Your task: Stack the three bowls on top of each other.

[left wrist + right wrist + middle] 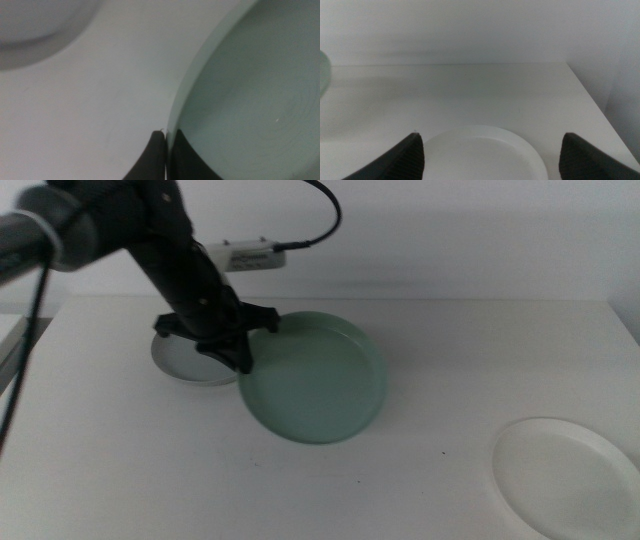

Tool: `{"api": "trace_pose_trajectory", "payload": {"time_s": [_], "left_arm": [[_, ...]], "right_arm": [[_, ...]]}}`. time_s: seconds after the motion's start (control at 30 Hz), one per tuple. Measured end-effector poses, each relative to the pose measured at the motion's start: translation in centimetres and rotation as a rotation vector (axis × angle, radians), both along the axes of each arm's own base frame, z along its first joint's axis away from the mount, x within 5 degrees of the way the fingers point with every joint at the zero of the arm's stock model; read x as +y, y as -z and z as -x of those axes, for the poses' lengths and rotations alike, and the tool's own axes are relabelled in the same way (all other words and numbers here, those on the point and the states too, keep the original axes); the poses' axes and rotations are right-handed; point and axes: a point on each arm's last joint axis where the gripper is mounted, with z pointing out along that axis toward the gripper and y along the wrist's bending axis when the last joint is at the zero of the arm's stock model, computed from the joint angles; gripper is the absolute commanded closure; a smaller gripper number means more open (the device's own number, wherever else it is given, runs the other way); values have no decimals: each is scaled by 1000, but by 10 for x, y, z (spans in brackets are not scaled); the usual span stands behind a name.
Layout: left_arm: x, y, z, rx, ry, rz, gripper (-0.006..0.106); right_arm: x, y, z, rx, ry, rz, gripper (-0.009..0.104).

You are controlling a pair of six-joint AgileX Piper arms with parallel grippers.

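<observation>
My left gripper should set the pale mint green plate free on the table (349,418) between the grey-blue plate and the white plate. The green plate is now beside the grey-blue one.
My left gripper (243,348) is shut on the left rim of the pale mint green plate (318,380), left of the table's centre. In the left wrist view the jaws (166,145) pinch that rim, one inside the green plate (250,95) and one outside. The grey-blue plate (188,360) sits just to its left, partly hidden behind the arm, and the green rim overlaps its right edge. The white plate (565,475) rests at the front right. My right gripper (491,136) hangs open just short of the white plate (480,155), out of the middle view.
The white table's far edge (400,300) meets a pale wall. A white box with a black cable (255,255) rides on the left arm. A strip of the green plate (322,70) shows at the edge of the right wrist view.
</observation>
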Motion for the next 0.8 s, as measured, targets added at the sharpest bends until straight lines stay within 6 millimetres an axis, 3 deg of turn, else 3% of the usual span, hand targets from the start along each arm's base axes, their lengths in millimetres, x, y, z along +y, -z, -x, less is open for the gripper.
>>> {"api": "trace_pose_trajectory", "payload": {"time_s": [0.37, 0.8], "left_arm": [[-23, 53, -19, 54, -28, 59, 102], [-32, 87, -25, 117, -21, 100, 102]], "right_arm": [[0, 0, 0, 0, 0, 0, 3], [0, 0, 0, 0, 0, 0, 3]]}}
